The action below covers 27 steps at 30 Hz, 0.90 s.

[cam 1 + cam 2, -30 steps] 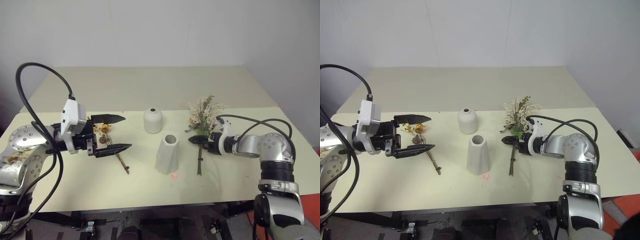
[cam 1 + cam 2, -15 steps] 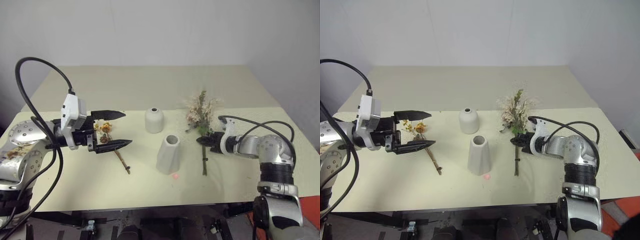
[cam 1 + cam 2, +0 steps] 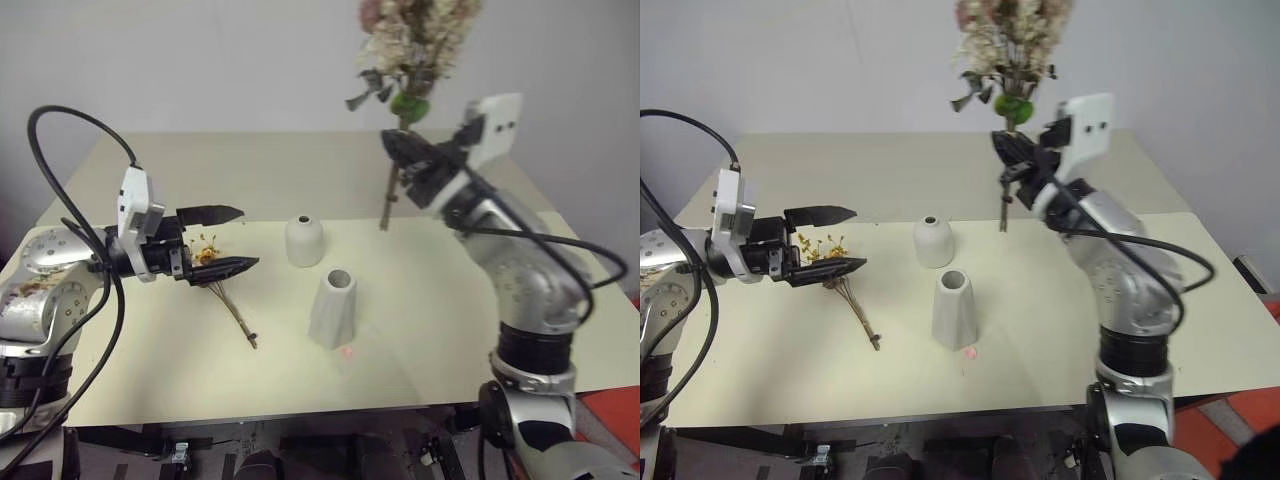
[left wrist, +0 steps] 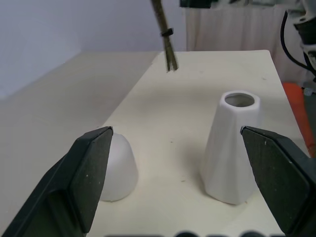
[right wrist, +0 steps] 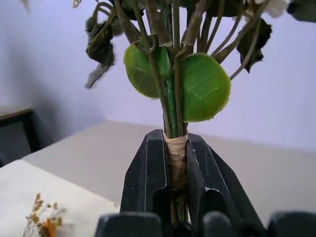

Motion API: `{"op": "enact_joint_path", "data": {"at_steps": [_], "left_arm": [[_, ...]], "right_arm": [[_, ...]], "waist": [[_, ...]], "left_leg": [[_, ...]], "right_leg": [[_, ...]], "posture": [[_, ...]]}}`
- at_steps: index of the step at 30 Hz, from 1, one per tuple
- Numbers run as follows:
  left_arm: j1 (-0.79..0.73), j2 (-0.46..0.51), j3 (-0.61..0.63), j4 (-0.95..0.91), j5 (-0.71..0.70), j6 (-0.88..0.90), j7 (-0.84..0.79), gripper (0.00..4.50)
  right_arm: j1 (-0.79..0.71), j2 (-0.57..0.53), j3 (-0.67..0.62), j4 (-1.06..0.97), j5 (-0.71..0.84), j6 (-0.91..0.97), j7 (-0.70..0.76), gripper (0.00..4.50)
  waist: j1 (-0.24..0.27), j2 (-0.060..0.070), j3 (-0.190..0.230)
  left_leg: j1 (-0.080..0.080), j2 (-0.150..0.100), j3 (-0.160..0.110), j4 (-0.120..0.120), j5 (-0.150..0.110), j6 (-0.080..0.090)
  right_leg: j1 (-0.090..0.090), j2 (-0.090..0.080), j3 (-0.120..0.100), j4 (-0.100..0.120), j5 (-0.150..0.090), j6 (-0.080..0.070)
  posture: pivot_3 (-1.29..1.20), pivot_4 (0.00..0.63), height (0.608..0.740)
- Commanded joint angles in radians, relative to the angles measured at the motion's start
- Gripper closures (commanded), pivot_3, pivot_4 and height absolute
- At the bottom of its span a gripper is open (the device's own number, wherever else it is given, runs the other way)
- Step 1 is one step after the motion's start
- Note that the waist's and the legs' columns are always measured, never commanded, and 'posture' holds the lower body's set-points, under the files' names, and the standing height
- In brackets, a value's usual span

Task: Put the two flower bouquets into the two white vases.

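The large bouquet, now held upright high above the table, will be let go by my right gripper in the opening of the tall faceted white vase [image 3: 340,279].
My right gripper [image 3: 402,152] is shut on the stem of the large cream and pink bouquet [image 3: 412,45] and holds it upright, high above the table [image 3: 420,330]. In the right wrist view the fingers [image 5: 148,173] clamp the taped stem [image 5: 175,153] below two green leaves. The tall faceted white vase [image 3: 333,307] stands mid-table, lower than the bouquet's stem end; the short rounded vase [image 3: 305,241] stands just behind it. The small yellow-orange bouquet [image 3: 212,268] lies on the table at the left. My left gripper [image 3: 226,240] hovers open over its flower end.
A red light dot [image 3: 349,351] shows on the table in front of the tall vase. A second table [image 3: 250,170] adjoins behind. A black cable [image 3: 60,150] loops over the left arm.
My right gripper closed on the large bouquet's stem, lifted it off the table and swung it upright, up and toward the middle. The left gripper stayed about where it was.
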Motion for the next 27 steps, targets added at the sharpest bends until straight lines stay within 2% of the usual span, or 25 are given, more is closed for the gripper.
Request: {"op": "enact_joint_path", "data": {"at_steps": [1, 7, 11, 17, 22, 27], "left_arm": [[-0.009, 0.005, 0.013, -0.016, 0.006, -0.02, 0.005, 0.0], [0.002, 0.008, 0.021, -0.028, 0.005, -0.02, -0.001, 0.0], [-0.017, -0.002, 0.006, -0.008, 0.009, -0.027, -0.019, 0.0], [-0.089, -0.043, -0.043, 0.051, 0.014, -0.052, -0.077, 0.0], [-0.166, -0.063, -0.076, 0.126, 0.0, -0.056, -0.171, 0.0], [-0.226, -0.064, -0.094, 0.188, -0.007, -0.041, -0.263, 0.0]], "right_arm": [[-0.06, 0.041, 0.038, 0.074, -0.079, -0.146, 0.012, 4.3], [-0.06, 0.022, -0.028, -0.014, 0.021, -0.044, 0.036, 4.3], [-0.071, 0.019, -0.116, -0.1, 0.231, 0.124, 0.019, 4.3], [-0.078, -0.031, -0.241, -0.119, 0.553, 0.279, 0.023, 4.3], [-0.062, -0.096, -0.252, -0.122, 0.711, 0.35, 0.027, 4.3], [-0.026, -0.111, -0.194, -0.172, 0.727, 0.343, 0.02, 4.3]], "waist": [[0.002, 0.0, 0.0], [0.016, 0.0, 0.0], [0.009, 0.0, 0.0], [0.007, 0.0, 0.0], [0.004, 0.0, 0.0], [0.002, 0.0, 0.0]], "left_leg": [[-0.001, 0.0, 0.0, 0.0, 0.0, 0.0], [-0.01, -0.001, -0.001, 0.0, 0.0, 0.0], [-0.017, -0.001, -0.001, 0.0, 0.001, -0.002], [-0.016, 0.0, -0.001, 0.001, 0.001, -0.002], [-0.014, 0.0, -0.001, 0.002, 0.002, -0.003], [-0.014, 0.0, -0.001, 0.002, 0.002, -0.003]], "right_leg": [[0.0, -0.001, 0.0, 0.001, 0.0, 0.0], [-0.006, -0.002, -0.003, 0.001, 0.0, 0.0], [-0.016, -0.002, -0.002, 0.004, 0.0, 0.0], [-0.015, -0.001, -0.002, 0.006, 0.001, -0.001], [-0.015, -0.001, -0.002, 0.011, 0.001, -0.001], [-0.015, 0.0, -0.001, 0.012, 0.001, -0.001]], "posture": [[0.0, 0.15, 0.74], [0.0, 0.15, 0.74], [0.0, 0.15, 0.74], [0.0, 0.15, 0.74], [0.0, 0.15, 0.74], [0.0, 0.15, 0.74]]}}
